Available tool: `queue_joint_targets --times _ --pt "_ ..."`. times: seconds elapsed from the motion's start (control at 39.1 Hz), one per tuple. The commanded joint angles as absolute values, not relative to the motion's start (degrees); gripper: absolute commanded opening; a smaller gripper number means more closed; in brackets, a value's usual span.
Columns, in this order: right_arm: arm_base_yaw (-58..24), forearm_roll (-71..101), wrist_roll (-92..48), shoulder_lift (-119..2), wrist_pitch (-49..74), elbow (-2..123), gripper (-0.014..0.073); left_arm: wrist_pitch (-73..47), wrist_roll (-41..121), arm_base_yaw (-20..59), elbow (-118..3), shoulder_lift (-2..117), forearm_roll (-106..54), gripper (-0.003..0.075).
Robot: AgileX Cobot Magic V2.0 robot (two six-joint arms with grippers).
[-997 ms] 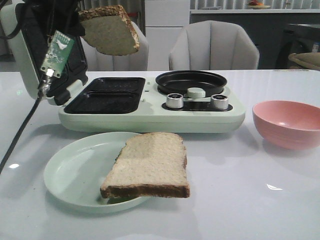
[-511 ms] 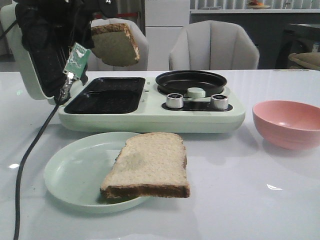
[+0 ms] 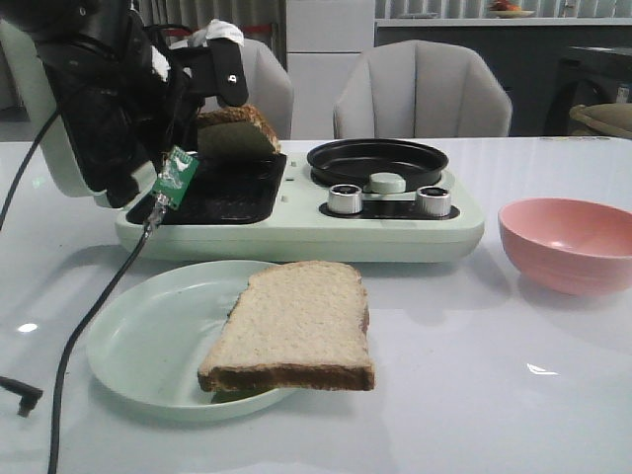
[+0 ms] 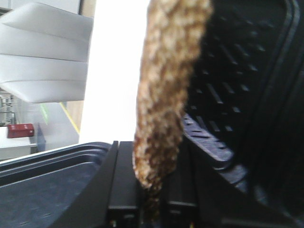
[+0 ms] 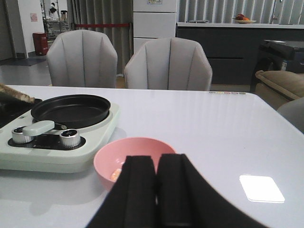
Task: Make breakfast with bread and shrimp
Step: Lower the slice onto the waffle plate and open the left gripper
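The robot's left gripper should release the bread slice on the back of the black grill tray [image 3: 249, 160] beside the pan.
One bread slice [image 3: 240, 135] hangs tilted just above the black grill tray [image 3: 222, 186] of the pale green breakfast maker, with my left gripper [image 3: 221, 103] shut on its upper edge. In the left wrist view that bread [image 4: 168, 85] shows edge-on, pinched where the left gripper [image 4: 152, 211] closes on it. A second bread slice [image 3: 293, 326] lies on the pale green plate [image 3: 138, 341], overhanging its right rim. My right gripper [image 5: 156, 190] is shut and empty, just in front of the pink bowl [image 5: 107, 159]. An orange shrimp piece [image 5: 115, 175] lies inside the bowl.
The maker's open lid [image 3: 59, 118] stands upright at the left behind my arm. A round black pan [image 3: 377, 161] and two knobs [image 3: 346, 198] sit on its right half. The pink bowl [image 3: 568, 242] is at the right. A black cable [image 3: 84, 326] trails over the table's left side. Chairs stand behind.
My left arm has come down and forward, carrying the bread from high above the maker to just over the grill tray. The plate slice and bowl have not moved.
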State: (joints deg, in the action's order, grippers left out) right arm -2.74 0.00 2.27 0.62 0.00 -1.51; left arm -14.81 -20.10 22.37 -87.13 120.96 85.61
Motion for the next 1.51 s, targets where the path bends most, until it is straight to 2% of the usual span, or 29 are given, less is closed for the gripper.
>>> queue_joint_targets --times 0.0,0.2,0.66,1.02,1.12,1.25,1.36,1.43,1.48 --pt "-2.5 -0.9 1.8 1.8 -5.0 -0.6 0.0150 -15.6 -20.9 22.3 -89.1 118.5 83.8 0.0121" --pt "-2.5 -0.9 1.8 1.8 -5.0 -0.6 0.0150 -15.6 -20.9 22.3 -89.1 119.2 81.0 0.0121" --pt "-2.5 -0.9 1.8 1.8 -5.0 -0.6 0.0150 -24.8 -20.9 21.9 -89.1 120.1 74.8 0.0121" --pt "-2.5 -0.9 1.8 1.8 -5.0 -0.6 0.0150 -16.7 -20.9 22.3 -89.1 120.1 74.7 0.0130" --pt "-2.5 -0.9 1.8 1.8 -5.0 -0.6 0.0150 -14.6 -20.9 22.3 -89.1 120.1 74.7 0.0204" --pt "-2.5 -0.9 1.8 1.8 -5.0 -0.6 0.0150 -12.8 -20.9 22.3 -89.1 120.2 74.3 0.0390" --pt "-2.5 -0.9 1.8 1.8 -5.0 -0.6 0.0150 -12.7 -20.9 22.3 -89.1 120.2 73.7 0.0573" --pt "-2.5 -0.9 1.8 1.8 -5.0 -0.6 0.0150 -13.3 -20.9 22.3 -89.1 120.2 73.5 0.0622" --pt "-2.5 -0.9 1.8 1.8 -5.0 -0.6 0.0150 -14.6 -20.9 22.3 -89.1 120.2 73.2 0.0619"
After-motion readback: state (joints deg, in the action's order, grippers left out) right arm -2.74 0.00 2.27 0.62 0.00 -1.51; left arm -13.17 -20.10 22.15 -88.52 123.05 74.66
